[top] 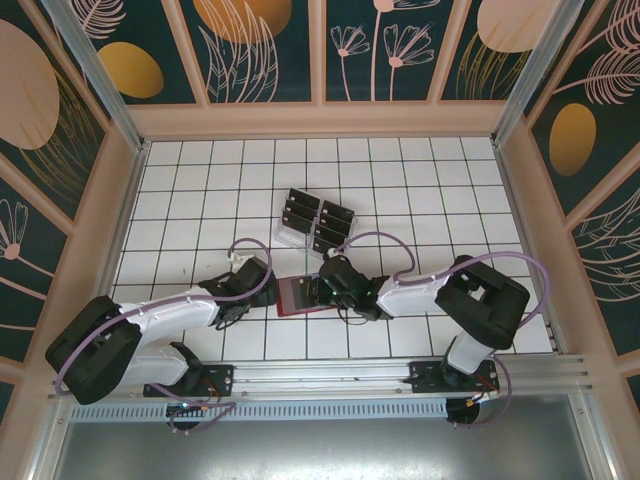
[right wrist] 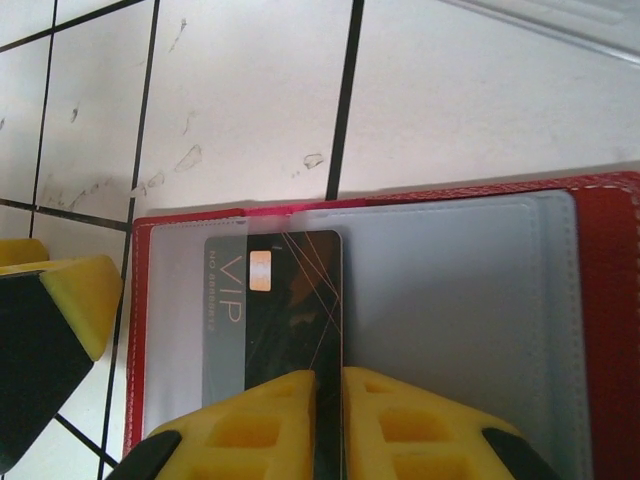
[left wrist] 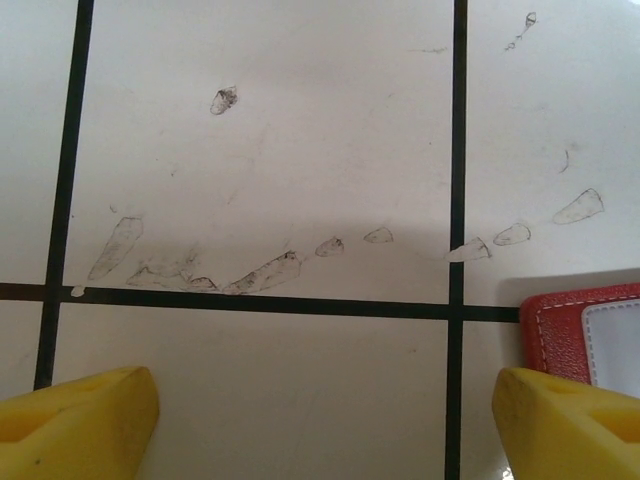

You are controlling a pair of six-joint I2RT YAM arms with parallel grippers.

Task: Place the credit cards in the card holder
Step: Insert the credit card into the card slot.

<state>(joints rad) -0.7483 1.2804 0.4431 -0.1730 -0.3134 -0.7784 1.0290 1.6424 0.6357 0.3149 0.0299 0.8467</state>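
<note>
I will use my right gripper to slide the black credit card deeper, as its uncovered part sticks out of the translucent pocket, then open and close at its outer edge point(right wrist: 339, 310).
The card holder point(top: 295, 297) lies open on the table, a red wallet point(right wrist: 608, 300) with grey-blue inner pockets. My right gripper point(right wrist: 327, 385) is shut on a black credit card point(right wrist: 295, 300) marked VIP. The card's left part sits under the translucent left pocket, and its right part is bare. From above, my right gripper point(top: 325, 290) is over the wallet's right half. My left gripper point(left wrist: 325, 425) stands open just above the bare table, with the wallet's corner point(left wrist: 560, 330) beside its right finger. More credit cards point(top: 318, 218) stand in a clear rack behind.
The clear slotted rack point(top: 290, 238) stands one tile beyond the wallet. My left gripper's yellow finger point(right wrist: 80, 290) sits close to the wallet's left edge. Wooden walls point(top: 130, 200) ring the white tiled table point(top: 200, 180), and a metal rail point(top: 330, 375) runs along the near edge.
</note>
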